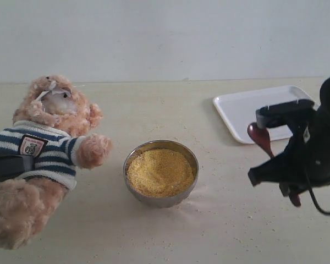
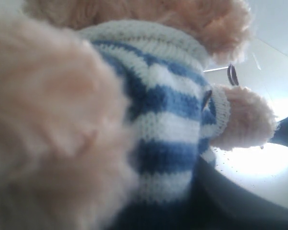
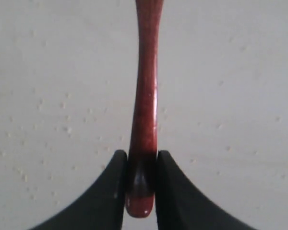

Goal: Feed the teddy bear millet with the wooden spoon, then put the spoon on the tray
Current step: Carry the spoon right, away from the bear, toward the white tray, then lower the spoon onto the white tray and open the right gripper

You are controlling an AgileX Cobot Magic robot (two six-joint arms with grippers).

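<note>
My right gripper needs to release the wooden spoon, which hangs above the table now, on the tray (image 1: 249,114), along the tray's short edge nearest the steel bowl.
The teddy bear (image 1: 49,137) lies at the left in its striped shirt (image 2: 173,120), face up. My left gripper (image 1: 10,164) is clamped across its belly; one dark finger (image 2: 240,201) shows beside the shirt, and the other is hidden by fur. The millet (image 1: 160,172) fills a steel bowl (image 1: 133,159) at the table's middle. At the right, my right gripper (image 1: 287,187) (image 3: 142,167) is shut on the handle end of the wooden spoon (image 1: 261,138) (image 3: 145,96). The spoon hangs above the table, with its oval bowl raised just in front of the tray (image 1: 236,107) at the back right.
Loose millet grains are scattered on the beige table (image 1: 220,220) around the bowl and under the right gripper. A plain pale wall stands behind the table. The right arm's black body (image 1: 324,143) fills the right edge of the exterior view.
</note>
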